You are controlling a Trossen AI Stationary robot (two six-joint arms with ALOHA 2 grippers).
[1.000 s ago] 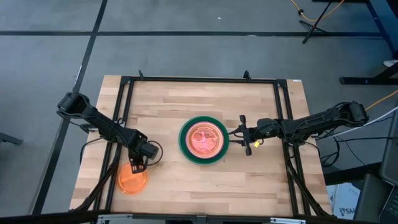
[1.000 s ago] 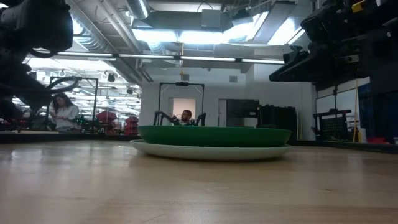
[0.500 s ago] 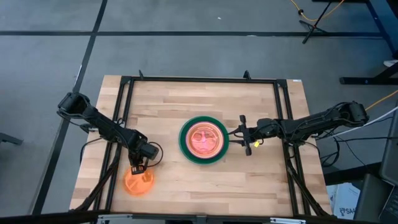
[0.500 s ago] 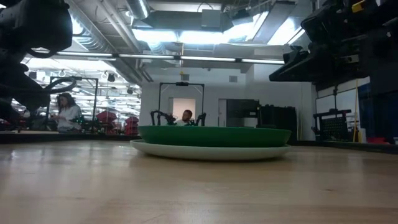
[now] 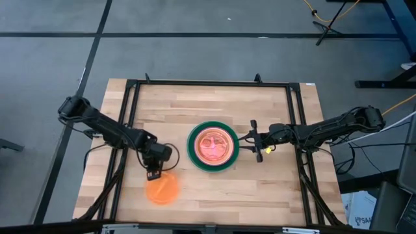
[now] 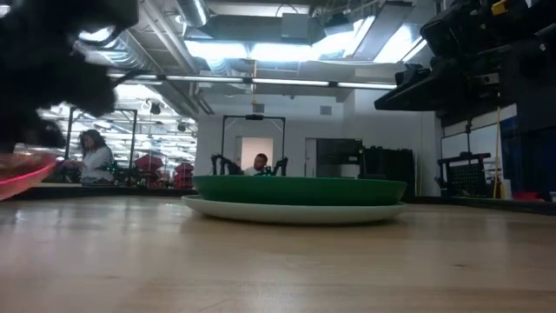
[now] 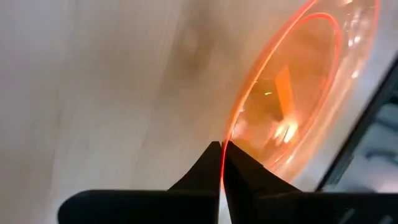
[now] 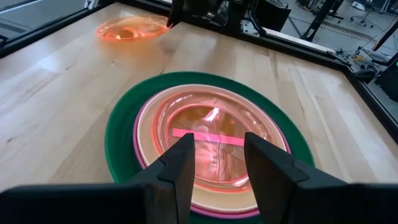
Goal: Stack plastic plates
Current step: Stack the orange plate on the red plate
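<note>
My left gripper should set the orange plate, which is at the near side now, down on the pink-red plate [image 5: 214, 147] inside the green rim.
A stack of plastic plates [image 5: 213, 146] sits mid-table: a dark green plate [image 8: 121, 134] with a pale one [image 6: 295, 211] under it, a magenta rim inside the green, and a pink-red plate [image 8: 211, 134] on top. The translucent orange plate [image 5: 162, 190] is at the near left, also seen in the low view [image 6: 22, 169] and the right wrist view [image 8: 130, 28]. My left gripper [image 5: 155, 175] is shut on it. My right gripper [image 5: 255, 141] stands open just right of the stack, its fingers [image 8: 180, 165] short of the rim. My left gripper pinches the orange plate's rim [image 7: 231, 127] on the side toward the table's far edge; the thin rim runs between the two shut fingertips [image 7: 208, 163]. The fingers slant down from the far left. The plate sits tilted, held side raised [image 6: 39, 167].
Black frame rails [image 5: 130, 110] run along the table's left, right and far sides. Bare wood [image 5: 185, 175] lies between the orange plate and the stack. People [image 6: 91, 156] are in the room behind the table.
My left gripper has shut on the orange plate's rim and gone toward the table's right edge, nearer the stack. The plate has come along to the right and now shows tilted at the low view's left edge.
</note>
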